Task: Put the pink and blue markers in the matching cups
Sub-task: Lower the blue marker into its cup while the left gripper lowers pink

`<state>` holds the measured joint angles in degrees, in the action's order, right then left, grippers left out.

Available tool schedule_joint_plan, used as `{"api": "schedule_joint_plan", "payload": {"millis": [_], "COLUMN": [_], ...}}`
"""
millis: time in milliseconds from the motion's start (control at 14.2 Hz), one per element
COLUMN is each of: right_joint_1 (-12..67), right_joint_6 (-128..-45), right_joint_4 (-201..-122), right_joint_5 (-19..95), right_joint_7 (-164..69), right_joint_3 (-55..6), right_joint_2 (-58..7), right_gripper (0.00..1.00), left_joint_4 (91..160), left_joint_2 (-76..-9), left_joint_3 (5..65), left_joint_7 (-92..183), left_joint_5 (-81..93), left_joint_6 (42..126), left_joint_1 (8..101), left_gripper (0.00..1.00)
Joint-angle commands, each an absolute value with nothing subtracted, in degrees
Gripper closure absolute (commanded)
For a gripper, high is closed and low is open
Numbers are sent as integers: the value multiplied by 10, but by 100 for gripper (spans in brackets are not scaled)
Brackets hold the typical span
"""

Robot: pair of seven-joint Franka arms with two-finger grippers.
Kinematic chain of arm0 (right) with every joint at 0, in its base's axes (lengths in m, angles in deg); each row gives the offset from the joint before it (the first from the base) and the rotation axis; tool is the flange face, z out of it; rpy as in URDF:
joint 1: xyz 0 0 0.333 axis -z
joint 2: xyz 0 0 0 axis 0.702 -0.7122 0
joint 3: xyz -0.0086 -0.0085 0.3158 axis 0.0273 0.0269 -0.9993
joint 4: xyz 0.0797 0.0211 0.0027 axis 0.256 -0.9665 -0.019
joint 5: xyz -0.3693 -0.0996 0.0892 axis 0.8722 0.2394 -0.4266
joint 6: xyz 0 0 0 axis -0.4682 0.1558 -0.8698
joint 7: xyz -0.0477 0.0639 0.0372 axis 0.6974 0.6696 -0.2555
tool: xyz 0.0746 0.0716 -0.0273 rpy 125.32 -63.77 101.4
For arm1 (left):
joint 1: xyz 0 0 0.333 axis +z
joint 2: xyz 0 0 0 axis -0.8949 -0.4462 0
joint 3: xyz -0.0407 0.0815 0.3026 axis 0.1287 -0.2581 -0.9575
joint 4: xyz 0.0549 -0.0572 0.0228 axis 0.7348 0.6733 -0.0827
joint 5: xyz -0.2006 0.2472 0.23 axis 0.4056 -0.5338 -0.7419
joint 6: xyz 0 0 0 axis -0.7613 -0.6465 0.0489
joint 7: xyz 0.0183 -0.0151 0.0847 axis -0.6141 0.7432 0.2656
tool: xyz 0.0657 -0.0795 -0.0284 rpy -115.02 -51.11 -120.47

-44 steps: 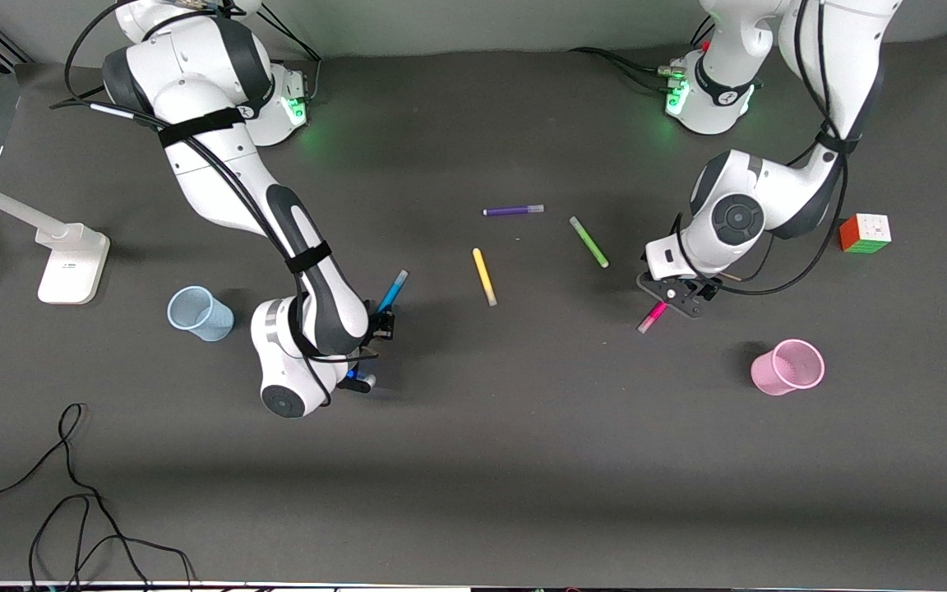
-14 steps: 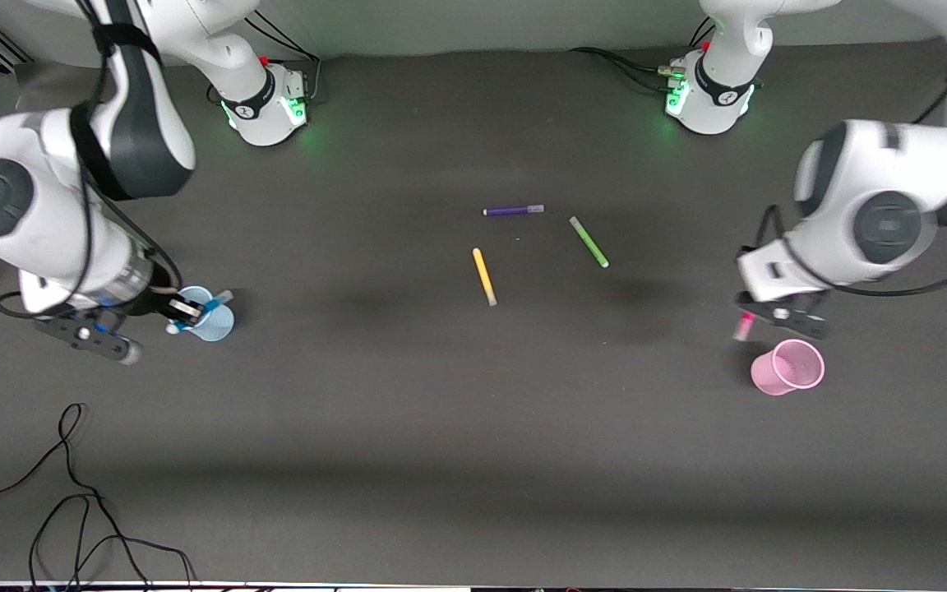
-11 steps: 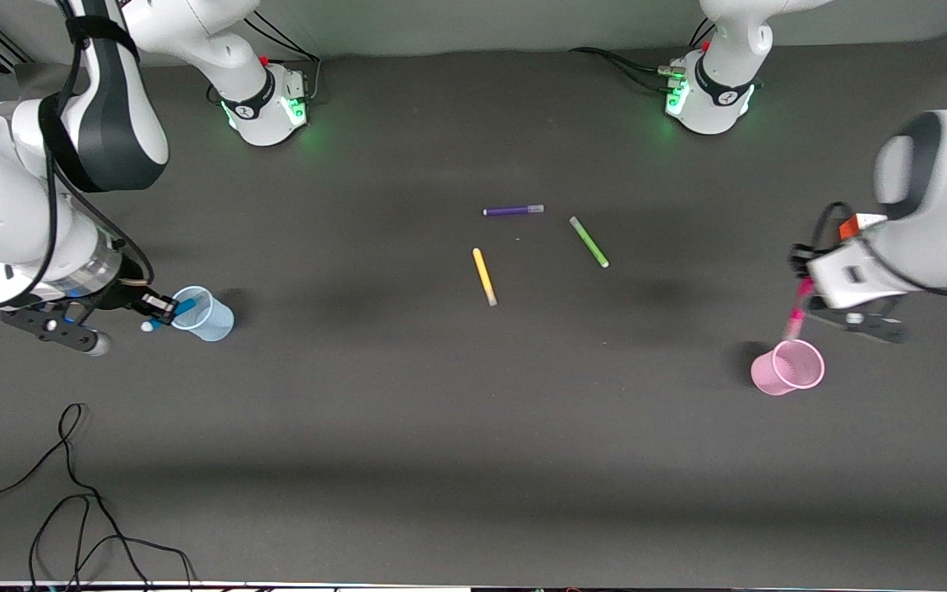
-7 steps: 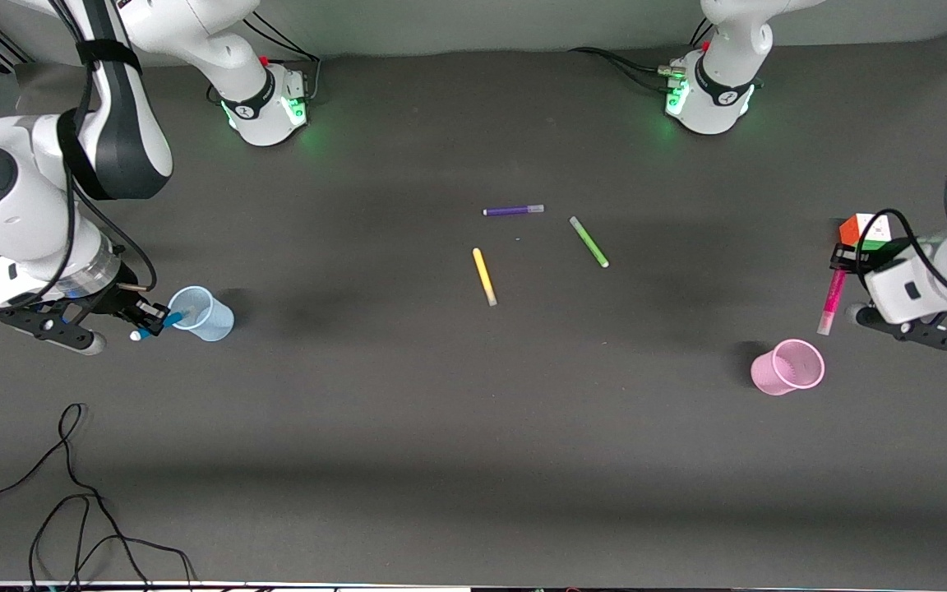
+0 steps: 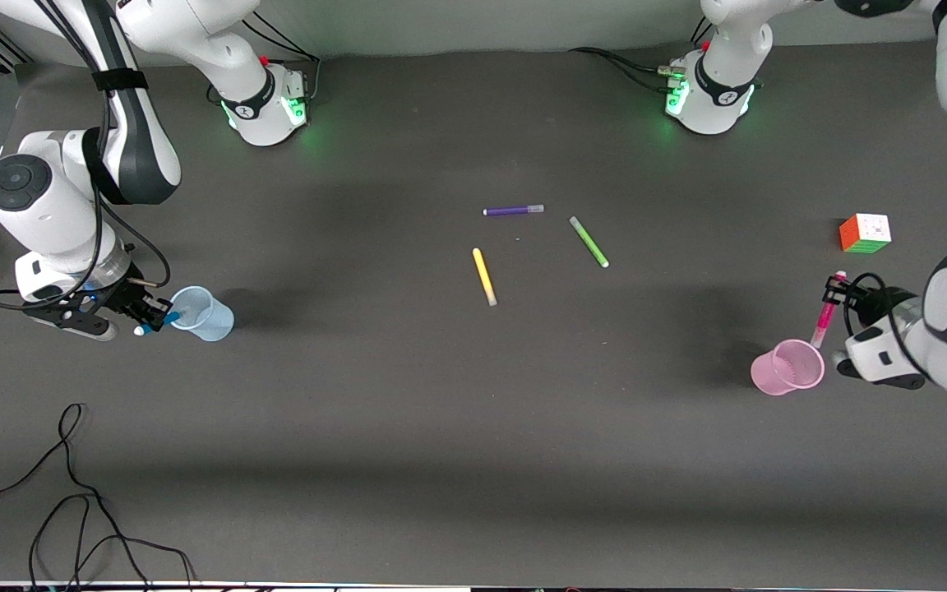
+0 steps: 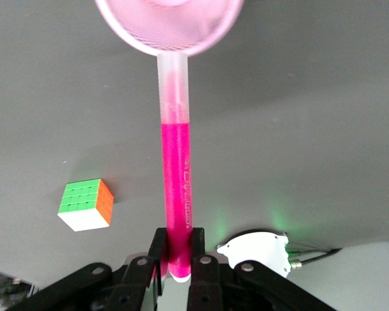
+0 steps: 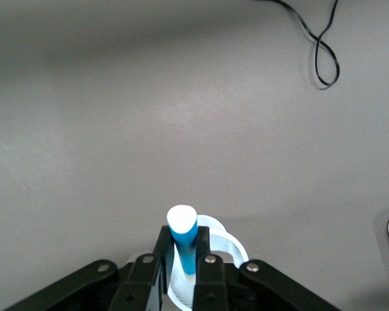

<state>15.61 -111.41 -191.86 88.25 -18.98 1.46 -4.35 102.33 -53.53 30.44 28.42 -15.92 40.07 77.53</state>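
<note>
My left gripper will let go of the pink marker inside the pink cup point(image 5: 792, 357) point(image 6: 171, 18), with the marker's end leaning on the cup's rim nearer the cube.
My right gripper point(image 5: 154, 316) is shut on the blue marker point(image 5: 169, 315), beside the pale blue cup point(image 5: 204, 315) near the right arm's end of the table. The marker slants, its lower end inside the cup's mouth. In the right wrist view the blue marker point(image 7: 184, 245) stands between the fingers with the cup's rim point(image 7: 231, 245) around it. My left gripper point(image 5: 838, 288) is shut on the pink marker point(image 5: 823, 316), whose pale cap reaches the rim of the pink cup point(image 5: 787, 367). The left wrist view shows the pink marker point(image 6: 177, 194) pointing at the cup point(image 6: 168, 26).
A purple marker point(image 5: 513, 210), a yellow marker point(image 5: 484, 276) and a green marker point(image 5: 588, 241) lie mid-table. A colour cube point(image 5: 865, 233) sits farther from the front camera than the pink cup. A black cable point(image 5: 71, 493) loops near the table's front edge.
My left gripper has swung the pink marker over to the pink cup, its cap now at the rim. My right gripper has risen and moved across to the blue cup.
</note>
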Motion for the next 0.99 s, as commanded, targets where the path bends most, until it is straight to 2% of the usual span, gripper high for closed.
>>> {"api": "schedule_joint_plan", "payload": {"millis": [0, 493, 563, 634, 704, 845, 915], "right_joint_1": [149, 151, 151, 151, 151, 151, 151], "right_joint_6": [-1144, -1221, -1227, -1228, -1224, -1212, -1201], "right_joint_4": [-1957, -1999, -1999, -1999, -1998, -1996, -1992], "right_joint_5": [914, 931, 931, 931, 931, 930, 930], "right_joint_7": [-200, -201, -202, -202, -202, -201, -200], "right_joint_3": [22, 31, 32, 32, 32, 32, 34], "right_joint_2": [-28, -45, -47, -47, -47, -41, -41], "right_gripper": [100, 100, 83, 58, 1, 0, 0], "left_joint_4": [983, 983, 983, 985, 985, 985, 985], "left_joint_2": [-574, -601, -604, -604, -606, -609, -609], "left_joint_3": [306, 306, 306, 306, 306, 306, 306], "left_joint_7": [327, 360, 364, 364, 365, 365, 364], "left_joint_5": [-185, -184, -184, -184, -183, -182, -182], "left_joint_6": [385, 424, 436, 449, 453, 459, 459], "left_joint_1": [756, 748, 748, 748, 748, 748, 748], "left_gripper": [98, 97, 96, 96, 95, 94, 87]}}
